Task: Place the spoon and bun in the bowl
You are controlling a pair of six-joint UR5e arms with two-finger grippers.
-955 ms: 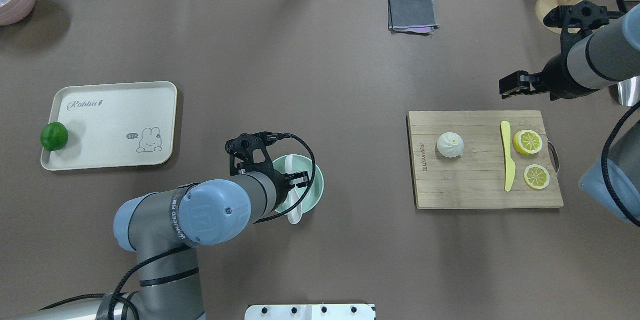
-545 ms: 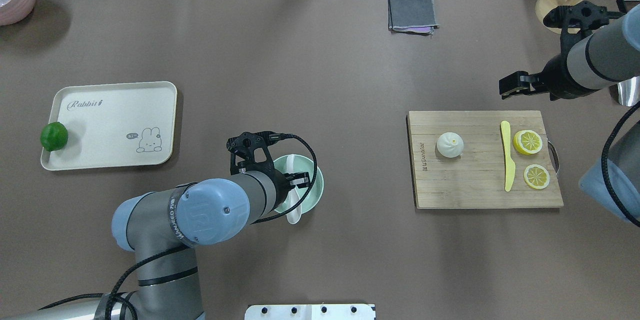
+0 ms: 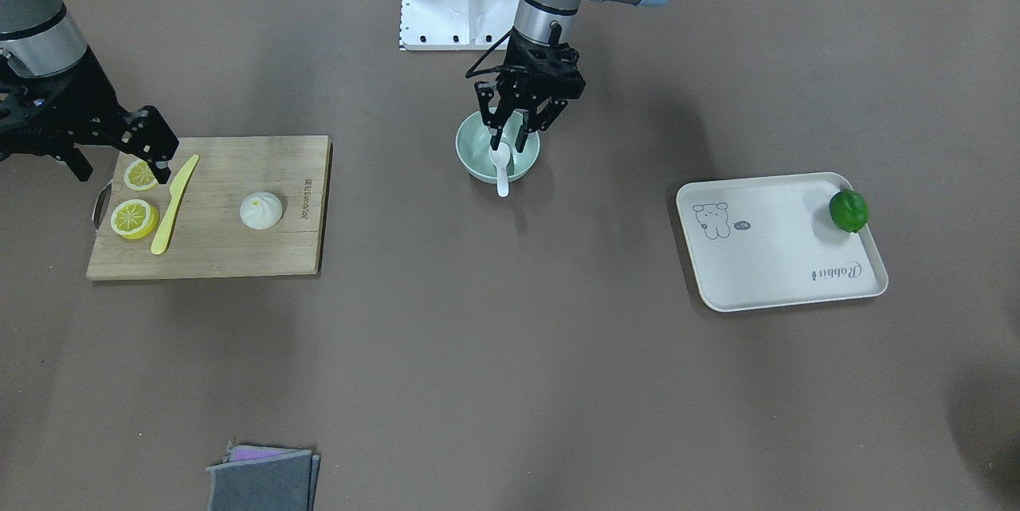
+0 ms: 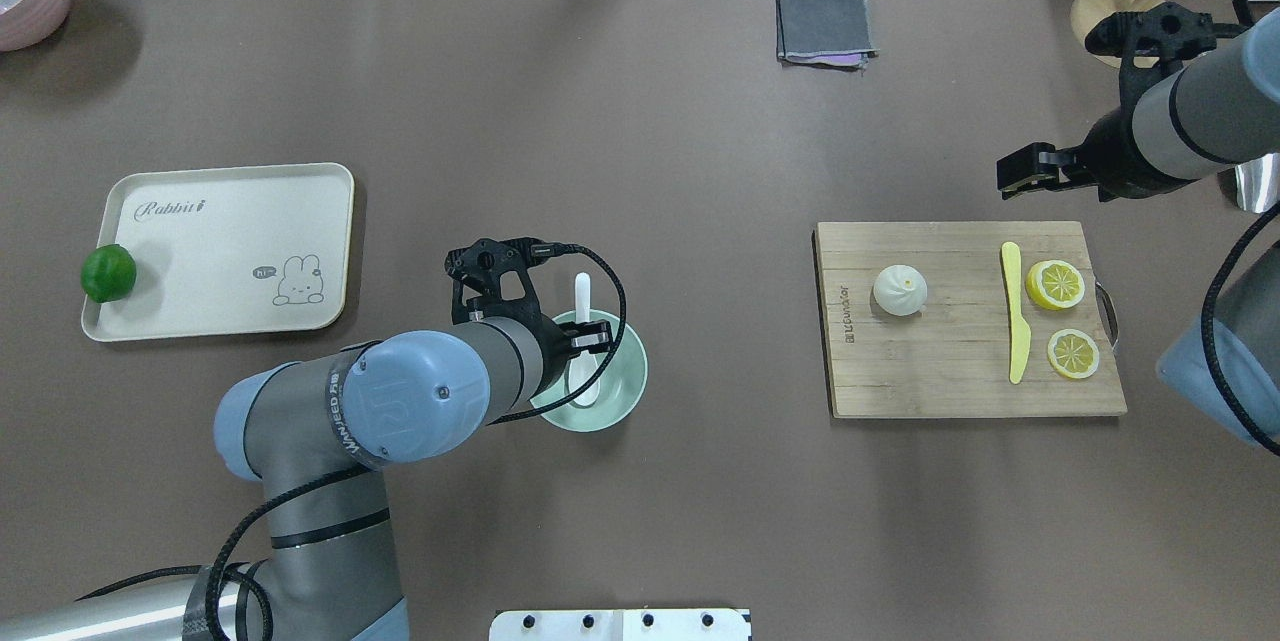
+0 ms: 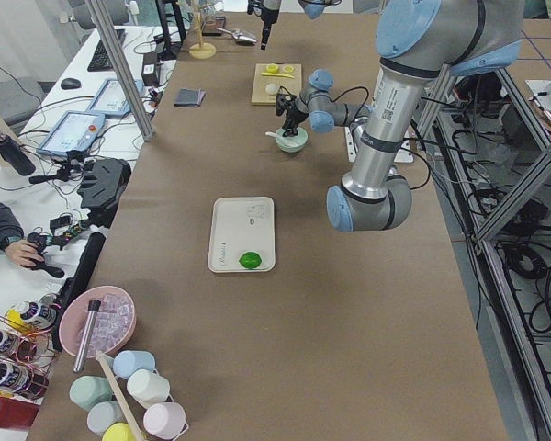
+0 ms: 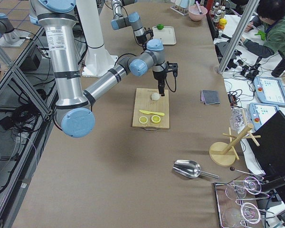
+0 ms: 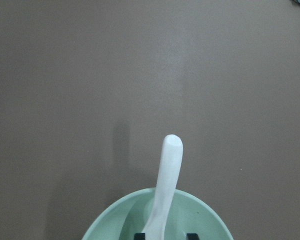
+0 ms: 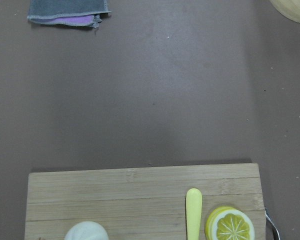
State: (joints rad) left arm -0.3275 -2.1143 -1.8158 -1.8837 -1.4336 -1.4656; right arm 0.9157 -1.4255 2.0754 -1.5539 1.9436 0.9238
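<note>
The middle of the white bun (image 3: 260, 210) (image 8: 86, 236) on the wooden board is next for my right gripper to go to and close on, because the bun belongs in the bowl.
The white spoon (image 4: 582, 321) lies in the mint-green bowl (image 4: 625, 391), scoop inside and handle sticking out over the far rim. It also shows in the left wrist view (image 7: 167, 175) and the front view (image 3: 501, 168). My left gripper (image 4: 590, 339) hangs open just over the bowl (image 3: 472, 146), a finger on each side of the spoon, not gripping it. The white bun (image 4: 900, 290) sits on the wooden board (image 4: 950, 381) at the right. My right gripper (image 4: 1012, 173) is open and empty, hovering above the board's far edge near the knife's handle end.
A yellow knife (image 4: 1016, 331) and two lemon slices (image 4: 1055, 284) share the board with the bun. A cream tray (image 4: 230, 221) with a green lime (image 4: 108, 273) is at the left. A grey cloth (image 4: 824, 25) lies at the far side.
The spoon was held in my left gripper with its end over the bowl's near rim. It now rests in the bowl, handle over the far rim, and the gripper is open. The right arm is still.
</note>
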